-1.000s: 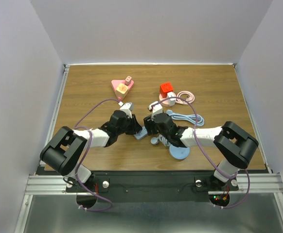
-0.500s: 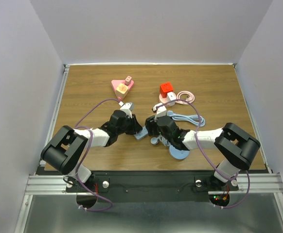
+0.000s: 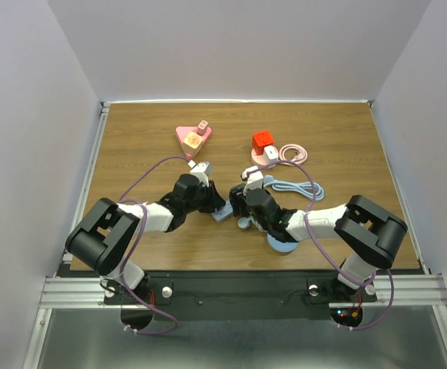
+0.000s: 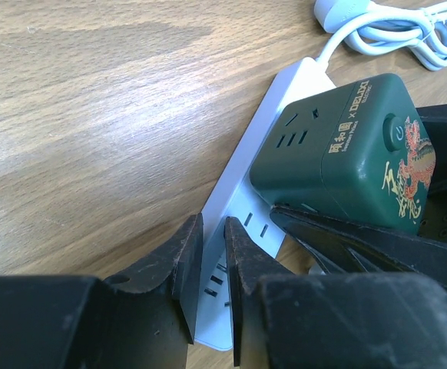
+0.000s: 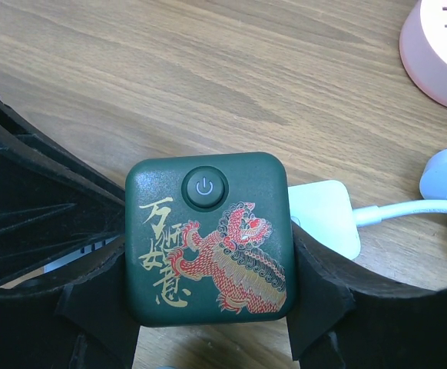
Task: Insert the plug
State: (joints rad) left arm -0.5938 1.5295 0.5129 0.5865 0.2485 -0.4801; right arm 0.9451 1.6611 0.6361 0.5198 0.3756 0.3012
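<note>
My left gripper's fingers are pinching just one long edge of the power strip, so next I open them wider and hold both sides of the power strip at its near end (image 4: 216, 332).
A white power strip (image 4: 246, 184) lies on the wooden table. My left gripper (image 4: 212, 231) is shut over its near end. A dark green cube plug (image 5: 208, 238) with a power button and a red dragon print sits on the strip's top face (image 4: 346, 154). Its prongs are hidden. My right gripper (image 5: 208, 288) is shut on the cube, with a black finger (image 5: 316, 292) against each side. The strip's end (image 5: 323, 211) shows behind the cube. In the top view both grippers (image 3: 208, 201) (image 3: 243, 203) meet over the strip (image 3: 222, 214).
A pale blue cable (image 3: 293, 187) runs right from the strip. A blue round disc (image 3: 285, 242) lies under the right forearm. At the back are a pink triangular socket (image 3: 193, 137), a red cube on a pink round base (image 3: 263, 141) and a pink coiled cable (image 3: 293, 151).
The right gripper has edged a little to the right and front over the strip. The left arm has stayed in place.
</note>
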